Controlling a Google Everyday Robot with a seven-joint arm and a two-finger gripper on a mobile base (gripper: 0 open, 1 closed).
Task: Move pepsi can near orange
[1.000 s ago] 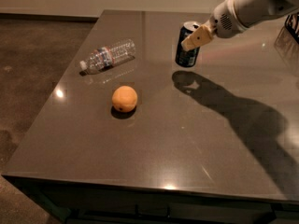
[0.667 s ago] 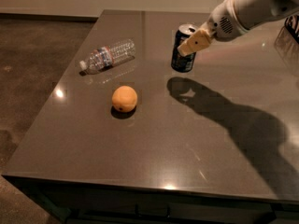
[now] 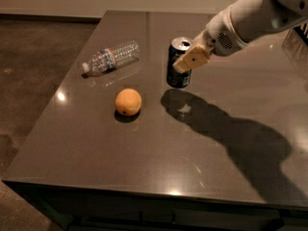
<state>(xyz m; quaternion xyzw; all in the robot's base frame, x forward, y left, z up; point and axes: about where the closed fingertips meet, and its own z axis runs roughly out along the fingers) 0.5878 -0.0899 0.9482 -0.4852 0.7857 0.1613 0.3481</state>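
Note:
Next, my gripper lets go of the pepsi can on the table [image 3: 158,107] close beside the orange, on the side facing the wire object.
The dark blue pepsi can [image 3: 175,69] with a silver top is held upright just above the dark table, its shadow below and to the right of it. My gripper [image 3: 188,57] reaches in from the upper right and is shut on the can, one tan finger pad [image 3: 192,59] across its front. The orange [image 3: 128,101] rests on the table to the lower left of the can, about one can-height away.
A clear plastic water bottle [image 3: 110,57] lies on its side at the back left, behind the orange. The table's left edge [image 3: 53,105] and front edge [image 3: 144,189] drop to the floor. A wire object [image 3: 296,40] stands at the right edge.
My gripper has carried the can leftward and toward the front, closer to the orange. The orange and the bottle have not moved.

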